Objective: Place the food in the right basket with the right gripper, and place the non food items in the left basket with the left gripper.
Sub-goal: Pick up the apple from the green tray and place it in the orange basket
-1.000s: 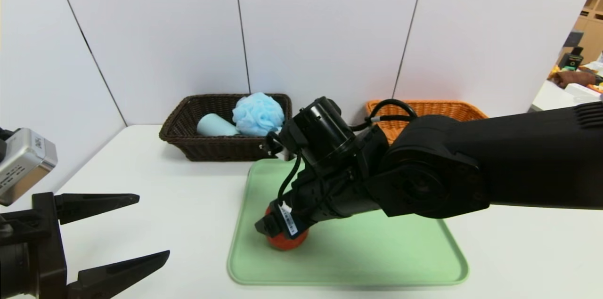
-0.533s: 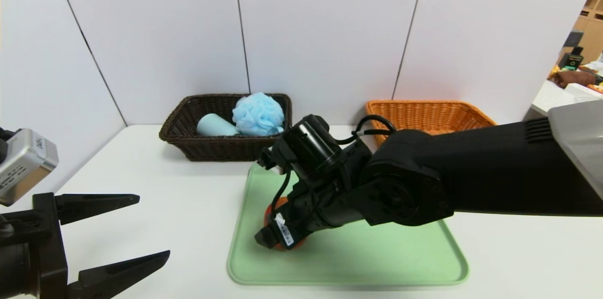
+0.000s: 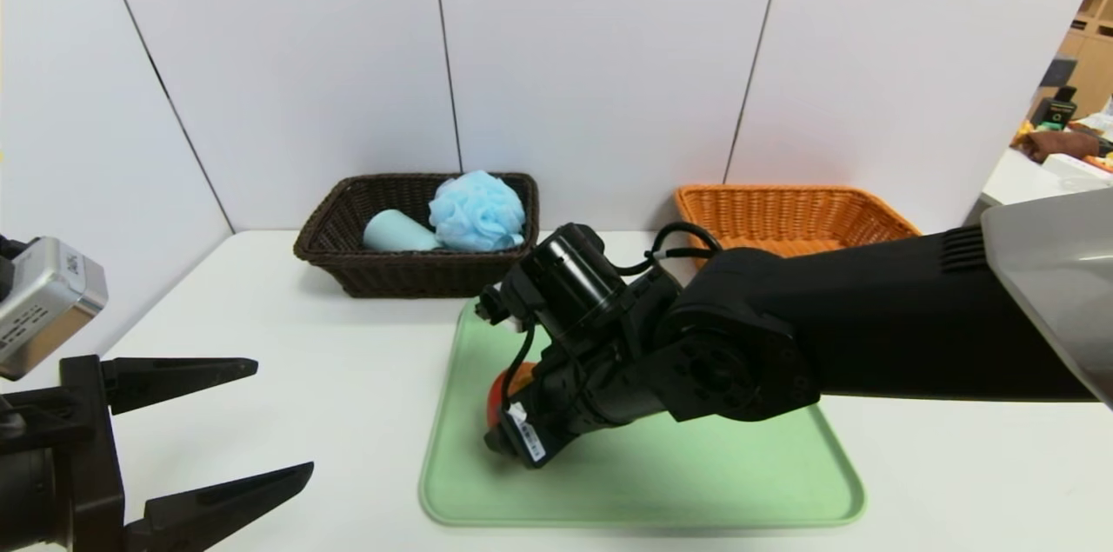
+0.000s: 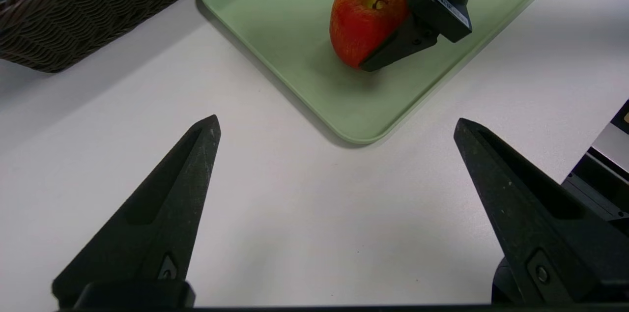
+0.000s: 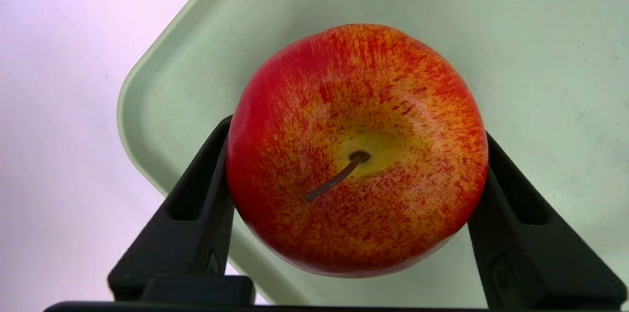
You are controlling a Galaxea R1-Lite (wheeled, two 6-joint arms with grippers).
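Note:
My right gripper will let go of the red-and-yellow apple around the middle of the orange basket's woven bottom (image 3: 780, 238).
A red-and-yellow apple (image 5: 356, 150) rests on the green tray (image 3: 696, 474) near its front left corner. My right gripper (image 3: 511, 426) reaches down over it, and its two black fingers (image 5: 206, 189) press against opposite sides of the apple (image 4: 366, 22). In the head view most of the apple (image 3: 497, 394) is hidden by the wrist. My left gripper (image 4: 336, 125) hovers open and empty over the bare table at the near left, short of the tray. The brown left basket (image 3: 391, 278) and the orange right basket (image 3: 783, 209) stand at the back.
The brown basket holds a blue bath pouf (image 3: 476, 210) and a light blue cylinder (image 3: 396, 232). White wall panels close off the back and left. The right arm spans the tray and hides part of the orange basket's front.
The right arm has dropped lower and drawn nearer, and its gripper has settled around the apple. The apple now shows on the gripper's left side. The left arm has not moved.

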